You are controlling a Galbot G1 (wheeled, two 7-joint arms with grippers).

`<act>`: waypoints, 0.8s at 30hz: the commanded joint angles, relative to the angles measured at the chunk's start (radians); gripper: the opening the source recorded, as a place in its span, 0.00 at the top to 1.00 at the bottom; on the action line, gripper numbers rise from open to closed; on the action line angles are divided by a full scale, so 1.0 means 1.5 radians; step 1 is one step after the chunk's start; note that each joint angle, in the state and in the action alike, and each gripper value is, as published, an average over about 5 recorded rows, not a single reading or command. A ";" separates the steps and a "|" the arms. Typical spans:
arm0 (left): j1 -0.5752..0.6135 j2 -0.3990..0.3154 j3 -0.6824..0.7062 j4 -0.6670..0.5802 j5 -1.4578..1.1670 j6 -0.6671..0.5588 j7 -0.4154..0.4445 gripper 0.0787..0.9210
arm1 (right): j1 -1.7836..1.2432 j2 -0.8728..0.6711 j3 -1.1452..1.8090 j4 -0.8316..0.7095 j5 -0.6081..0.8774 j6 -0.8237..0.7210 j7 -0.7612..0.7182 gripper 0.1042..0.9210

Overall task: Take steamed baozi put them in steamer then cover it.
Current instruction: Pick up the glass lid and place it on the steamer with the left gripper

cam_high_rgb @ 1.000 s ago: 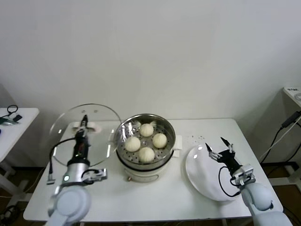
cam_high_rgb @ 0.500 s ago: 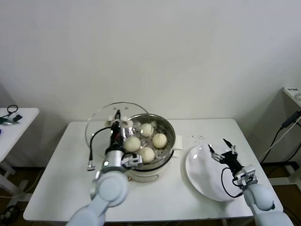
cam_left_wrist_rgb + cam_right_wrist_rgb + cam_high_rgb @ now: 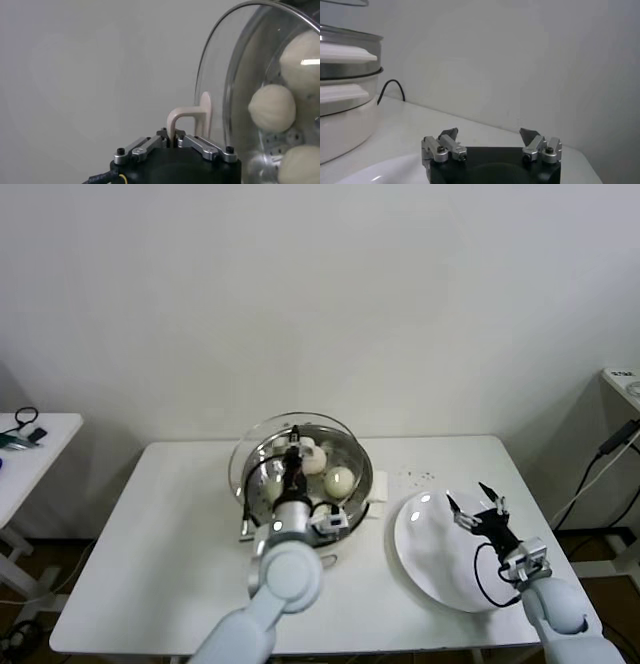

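I should let go of the clear glass cover with my left gripper so that it rests on the steamer's round rim, over the baozi (image 3: pixel 308 477). The cover is now tilted just over the pot.
The steamer (image 3: pixel 364 482) stands at the middle of the white table, with steamed baozi (image 3: pixel 340 481) on its perforated floor. My left gripper (image 3: pixel 293 452) is shut on the cream bar handle (image 3: pixel 176 120) of the clear glass cover (image 3: pixel 255 446), holding it tilted just over the pot. Through the cover (image 3: pixel 220 75) the left wrist view shows three baozi (image 3: pixel 272 107); my left arm hides part of the basket in the head view. My right gripper (image 3: pixel 478 506) hangs open and empty over the white plate (image 3: pixel 430 559).
The plate lies at the table's right front, about a hand's width from the steamer (image 3: pixel 345 100). A small side table (image 3: pixel 30 439) with scissors and tools stands to the left. A cable hangs beyond the table's right edge.
My left arm has carried the cover to the right, from over the table's left half to above the steamer. The right gripper has barely shifted.
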 commanded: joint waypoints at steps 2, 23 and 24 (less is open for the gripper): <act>-0.022 -0.038 0.024 0.050 0.011 0.032 0.008 0.91 | 0.001 0.003 0.003 -0.004 -0.001 0.002 -0.005 0.12; -0.021 -0.028 0.019 0.080 -0.009 0.032 0.003 0.91 | 0.003 0.007 0.012 -0.011 -0.002 0.005 -0.016 0.12; -0.021 -0.028 0.020 0.080 -0.009 0.032 0.003 0.91 | 0.003 0.008 0.013 -0.011 -0.003 0.005 -0.016 0.12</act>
